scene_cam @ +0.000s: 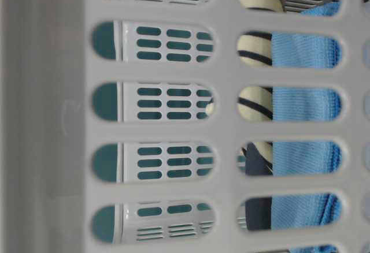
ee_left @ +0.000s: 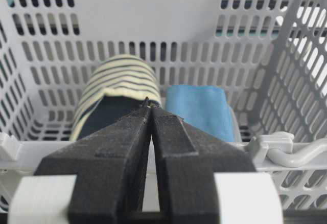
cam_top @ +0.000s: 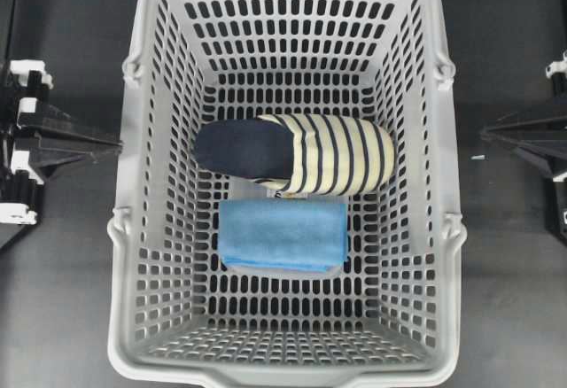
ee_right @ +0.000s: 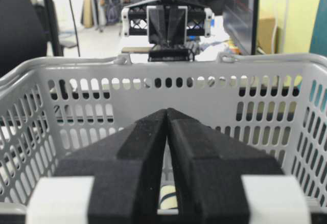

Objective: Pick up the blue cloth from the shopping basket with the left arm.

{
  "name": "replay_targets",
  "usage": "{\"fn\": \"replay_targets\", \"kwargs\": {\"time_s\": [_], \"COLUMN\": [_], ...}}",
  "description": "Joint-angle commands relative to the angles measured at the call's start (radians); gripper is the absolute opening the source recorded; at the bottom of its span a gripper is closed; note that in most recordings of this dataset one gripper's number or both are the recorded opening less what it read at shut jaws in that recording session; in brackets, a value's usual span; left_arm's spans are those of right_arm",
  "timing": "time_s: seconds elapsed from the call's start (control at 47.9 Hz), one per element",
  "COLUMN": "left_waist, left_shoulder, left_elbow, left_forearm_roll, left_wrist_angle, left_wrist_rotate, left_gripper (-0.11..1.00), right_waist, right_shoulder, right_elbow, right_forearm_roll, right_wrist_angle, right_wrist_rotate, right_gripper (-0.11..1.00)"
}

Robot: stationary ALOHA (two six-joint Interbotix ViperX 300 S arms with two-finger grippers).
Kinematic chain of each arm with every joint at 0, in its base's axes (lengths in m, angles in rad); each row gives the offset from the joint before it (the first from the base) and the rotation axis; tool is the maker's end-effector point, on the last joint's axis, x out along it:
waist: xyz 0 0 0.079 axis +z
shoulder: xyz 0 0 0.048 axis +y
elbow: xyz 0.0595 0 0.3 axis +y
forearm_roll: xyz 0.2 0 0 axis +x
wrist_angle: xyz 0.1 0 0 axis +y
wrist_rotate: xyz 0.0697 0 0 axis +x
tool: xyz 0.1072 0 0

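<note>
The robot's left gripper should next go to the middle of the folded blue cloth [cam_top: 277, 237] [ee_left: 201, 112] beside the striped slipper and close there.
The blue cloth [cam_top: 283, 234] lies folded flat on the floor of the light-grey shopping basket [cam_top: 128, 184], just in front of a navy-and-cream striped slipper [cam_top: 297, 155]. In the left wrist view the cloth [ee_left: 198, 109] shows to the right of the slipper [ee_left: 120, 83], beyond the basket's near rim. My left gripper [cam_top: 119, 144] rests outside the basket's left wall, its tips [ee_left: 149, 105] pressed together on nothing. Opposite, the right gripper [cam_top: 483, 133] sits outside the right wall, and its tips [ee_right: 167, 111] also meet with nothing held.
The basket's tall perforated walls stand between both grippers and the things inside. A grey handle [ee_left: 288, 154] lies along the rim at the left gripper's right. Dark tabletop [cam_top: 62, 299] surrounds the basket on both sides.
</note>
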Motion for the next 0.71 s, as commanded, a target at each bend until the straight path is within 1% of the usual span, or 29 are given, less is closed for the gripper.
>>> {"fn": "replay_targets", "kwargs": {"time_s": [0.0,0.042,0.083,0.125,0.334,0.542,0.689], "left_waist": [0.000,-0.002,0.000,-0.002,-0.038,-0.072,-0.091], "left_shoulder": [0.011,0.014,0.020,0.028,0.123,0.295,0.443], "left_elbow": [-0.049,-0.074,-0.100,-0.130,-0.316,-0.512,-0.672], "left_forearm_roll": [0.040,0.040,0.040,0.040,0.040,0.041,0.041], "left_wrist_angle": [0.032,0.066,0.103,0.143,0.396,0.640,0.785], "left_wrist_rotate": [-0.038,-0.054,-0.072,-0.081,-0.086,-0.086,-0.086], "left_gripper": [0.06,0.05,0.01,0.00,0.00,0.00,0.00], "right_waist": [-0.008,-0.009,-0.008,-0.008,-0.008,-0.009,-0.008], "right_shoulder": [0.011,0.011,0.009,0.009,0.006,0.003,0.003], "right_elbow": [-0.015,-0.014,-0.014,-0.014,-0.015,-0.015,-0.015], "right_forearm_roll": [0.005,0.006,0.006,0.008,0.006,0.006,0.008], "right_wrist_angle": [-0.006,-0.002,0.005,0.011,0.021,0.029,0.035], "right_wrist_rotate": [0.012,0.012,0.015,0.018,0.032,0.032,0.032], "right_gripper": [0.01,0.02,0.00,0.00,0.00,0.00,0.00]}}
